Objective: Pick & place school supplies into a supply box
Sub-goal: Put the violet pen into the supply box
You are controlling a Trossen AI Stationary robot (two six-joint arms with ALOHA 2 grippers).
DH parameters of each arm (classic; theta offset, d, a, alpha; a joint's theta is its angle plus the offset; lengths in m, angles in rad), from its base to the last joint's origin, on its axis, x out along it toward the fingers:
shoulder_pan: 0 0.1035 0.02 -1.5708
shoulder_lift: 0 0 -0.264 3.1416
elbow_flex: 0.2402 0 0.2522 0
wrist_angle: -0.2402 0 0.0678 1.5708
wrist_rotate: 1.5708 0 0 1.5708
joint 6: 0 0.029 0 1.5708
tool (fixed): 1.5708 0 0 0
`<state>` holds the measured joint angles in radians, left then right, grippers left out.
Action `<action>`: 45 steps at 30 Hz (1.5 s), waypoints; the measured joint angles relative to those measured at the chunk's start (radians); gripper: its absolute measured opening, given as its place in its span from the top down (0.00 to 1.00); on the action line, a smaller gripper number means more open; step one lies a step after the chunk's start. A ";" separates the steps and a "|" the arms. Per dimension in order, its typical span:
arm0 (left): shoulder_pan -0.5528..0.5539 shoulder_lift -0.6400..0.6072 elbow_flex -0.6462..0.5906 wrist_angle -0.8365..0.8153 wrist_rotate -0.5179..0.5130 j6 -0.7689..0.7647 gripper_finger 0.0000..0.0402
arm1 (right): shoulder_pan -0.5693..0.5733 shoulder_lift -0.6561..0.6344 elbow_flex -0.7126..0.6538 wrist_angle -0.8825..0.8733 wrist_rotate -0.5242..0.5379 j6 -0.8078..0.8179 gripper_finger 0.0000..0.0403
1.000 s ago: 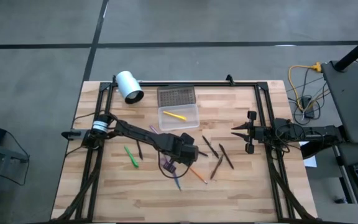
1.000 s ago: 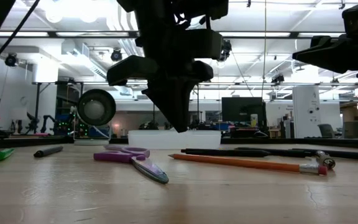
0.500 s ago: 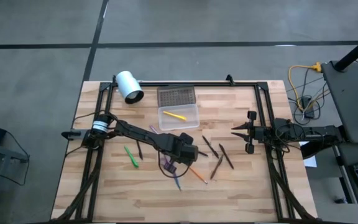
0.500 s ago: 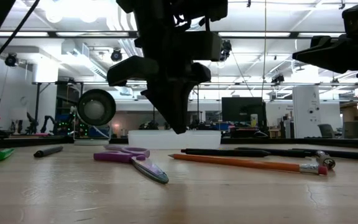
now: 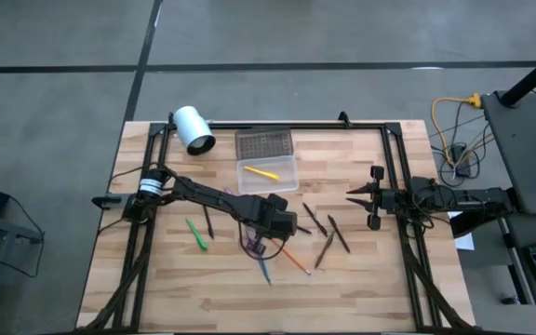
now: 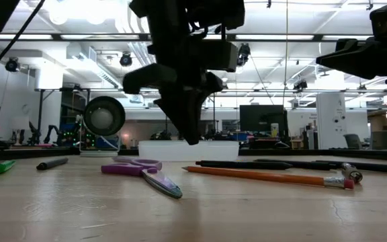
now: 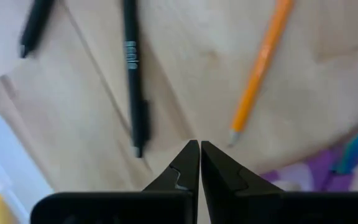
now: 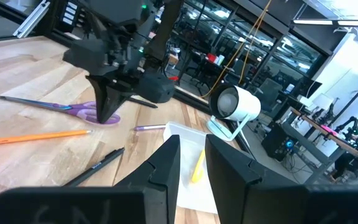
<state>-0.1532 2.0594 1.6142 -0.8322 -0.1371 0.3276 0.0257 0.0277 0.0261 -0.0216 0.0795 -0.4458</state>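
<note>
I will open my left gripper, move it over the black pen and close it around its body (image 7: 131, 56), as the pen lies beside that gripper's shut, empty fingers.
My left gripper (image 5: 282, 223) (image 6: 193, 139) hangs shut above the table's middle. Its tips (image 7: 199, 144) point down between a black pen (image 7: 132, 74) and an orange pencil (image 7: 260, 68), clear of the wood. Purple-handled scissors (image 5: 252, 245) (image 6: 136, 166) lie flat just on its near side. The clear supply box (image 5: 268, 177) stands open with a yellow pencil (image 5: 261, 172) inside, and its grey dotted lid (image 5: 263, 143) lies behind it. A green pen (image 5: 195, 233) and several dark pens (image 5: 328, 234) lie loose. My right gripper (image 5: 350, 195) (image 8: 192, 155) waits open at the right edge.
A white cylinder (image 5: 194, 128) lies at the far left corner. A black frame (image 5: 277, 125) runs along the far edge and both sides of the table. Bare wood (image 5: 156, 279) lies along the near edge, left of the pens.
My left gripper has turned a little about its own axis while staying over the same spot above the pens, with its fingers still shut. Nothing on the table has moved.
</note>
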 joint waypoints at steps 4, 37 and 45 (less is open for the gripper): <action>0.019 0.008 0.000 0.050 -0.002 0.106 1.00 | 0.000 0.000 0.000 0.000 0.000 0.000 0.83; 0.076 0.060 0.000 0.302 0.170 0.243 0.78 | 0.000 0.000 0.000 0.000 0.000 0.000 0.83; 0.092 0.061 -0.057 0.384 0.169 0.259 0.78 | 0.000 0.000 0.000 0.000 0.000 0.000 0.83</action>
<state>-0.0615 2.1201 1.5573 -0.4484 0.0320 0.5868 0.0257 0.0277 0.0261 -0.0216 0.0792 -0.4454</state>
